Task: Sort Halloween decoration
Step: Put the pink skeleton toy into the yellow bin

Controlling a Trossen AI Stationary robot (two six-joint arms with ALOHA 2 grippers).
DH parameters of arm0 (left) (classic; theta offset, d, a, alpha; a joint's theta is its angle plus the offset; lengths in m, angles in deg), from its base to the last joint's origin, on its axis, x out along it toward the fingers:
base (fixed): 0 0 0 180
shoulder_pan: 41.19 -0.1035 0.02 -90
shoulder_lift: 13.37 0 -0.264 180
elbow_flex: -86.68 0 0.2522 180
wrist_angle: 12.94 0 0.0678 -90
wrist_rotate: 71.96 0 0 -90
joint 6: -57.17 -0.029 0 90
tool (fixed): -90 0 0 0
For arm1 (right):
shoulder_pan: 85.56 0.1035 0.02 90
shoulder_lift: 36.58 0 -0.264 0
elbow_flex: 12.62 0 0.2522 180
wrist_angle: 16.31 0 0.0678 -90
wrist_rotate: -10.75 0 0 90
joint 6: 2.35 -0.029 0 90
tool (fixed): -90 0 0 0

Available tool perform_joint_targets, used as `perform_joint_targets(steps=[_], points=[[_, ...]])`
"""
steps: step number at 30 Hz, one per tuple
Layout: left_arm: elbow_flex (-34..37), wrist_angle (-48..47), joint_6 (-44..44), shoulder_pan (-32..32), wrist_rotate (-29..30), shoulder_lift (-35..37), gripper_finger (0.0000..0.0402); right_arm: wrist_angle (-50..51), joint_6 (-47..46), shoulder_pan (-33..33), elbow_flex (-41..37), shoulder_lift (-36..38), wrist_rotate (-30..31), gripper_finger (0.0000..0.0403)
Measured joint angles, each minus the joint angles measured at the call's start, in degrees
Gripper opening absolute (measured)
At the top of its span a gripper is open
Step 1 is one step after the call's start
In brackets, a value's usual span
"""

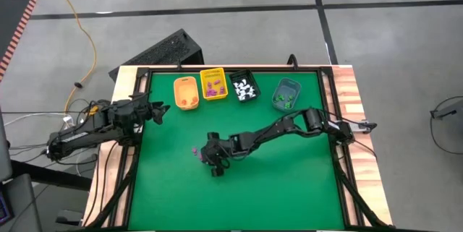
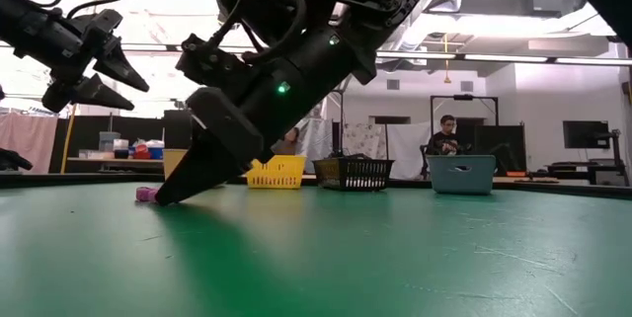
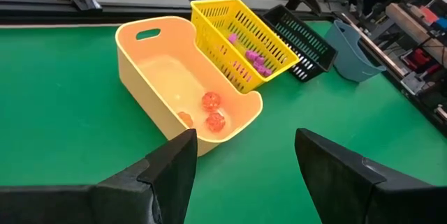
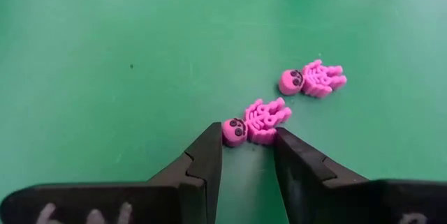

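Note:
The nearer purple skeleton lies lengthwise from one finger to the other, so next my right gripper opens, lifts clear and pinches the skeleton across its skull (image 4: 235, 132).
Two purple skeleton trinkets lie flat on the green mat left of centre, one nearer (image 4: 255, 121) and one farther (image 4: 313, 79); they show as a purple speck in the high view (image 1: 194, 150) and the low view (image 2: 146, 195). My right gripper (image 4: 249, 140) (image 1: 201, 154) slants down at the mat, open, with a fingertip at each end of the nearer skeleton. My left gripper (image 3: 244, 154) (image 1: 160, 111) hangs open above the table's left edge, near the peach bin, with nothing between its fingers. My right gripper has one fingertip (image 4: 213, 140) beside the nearer skeleton's skull (image 4: 234, 130) and the other (image 4: 290, 147) beside its ribs (image 4: 269, 116). It slants down from the table's right. The skeleton lies flat on the mat. Whether the tips touch it, I cannot tell.
Four small bins stand in a row at the far edge: a peach one (image 1: 186, 92) with orange trinkets (image 3: 211, 111), a yellow one (image 1: 213, 84) with purple ones, a black one (image 1: 244, 87) with white ones, a grey-blue one (image 1: 286, 95) with green ones. A person sits beyond the table (image 2: 446, 134).

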Motion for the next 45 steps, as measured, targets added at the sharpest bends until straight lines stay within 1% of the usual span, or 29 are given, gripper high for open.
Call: perform_joint_targets(steps=[2, 5, 8, 13, 18, 24, 26, 34, 37, 41, 45], points=[[0.0, -0.2, 0.0, 0.0, -0.1, 0.0, 0.0231, -0.4, -1.9, 0.4, 0.0, 0.0, 0.9, 0.0128], [0.0, -0.2, 0.0, 0.0, -0.1, 0.0, 0.0231, -0.3, -4.7, 0.8, 0.0, 0.0, 4.3, 0.0128], [0.0, -0.2, 0.0, 0.0, -0.2, 0.0, 0.0231, -0.3, -10.6, 1.1, -0.1, 0.0, 8.8, 0.0126], [0.0, -0.2, 0.0, 0.0, -0.2, 0.0, 0.0231, -0.2, -20.6, 0.8, -0.1, 0.0, 13.0, 0.0109], [0.0, -0.2, 0.0, 0.0, -0.2, 0.0, 0.0231, -0.1, -25.9, 0.9, -0.1, -0.1, 15.6, 0.0072], [0.0, -0.2, 0.0, 0.0, -0.2, 0.0, 0.0231, 0.0, -26.4, 0.9, -0.1, -0.1, 16.4, 0.0012], [0.0, -0.2, 0.0, 0.0, -0.2, 0.0, 0.0231, -0.1, -26.4, 1.0, -0.1, -0.1, 16.5, 0.0005], [0.0, -0.1, 0.0, 0.0, -0.3, 0.0, 0.0231, -0.6, -25.9, 1.6, -0.1, -0.2, 16.5, 0.0030], [0.0, -0.2, 0.0, 0.0, -0.3, 0.0, 0.0231, -2.2, -24.7, 2.2, -0.2, -0.3, 16.5, 0.0043], [0.0, -0.2, 0.0, 0.0, -0.3, 0.0, 0.0231, -4.7, -24.6, 2.8, -0.2, -0.3, 16.5, 0.0070], [0.0, -0.3, 0.0, 0.0, -0.3, 0.0, 0.0231, -4.4, -24.7, 2.9, -0.2, -0.3, 16.5, 0.0107]])
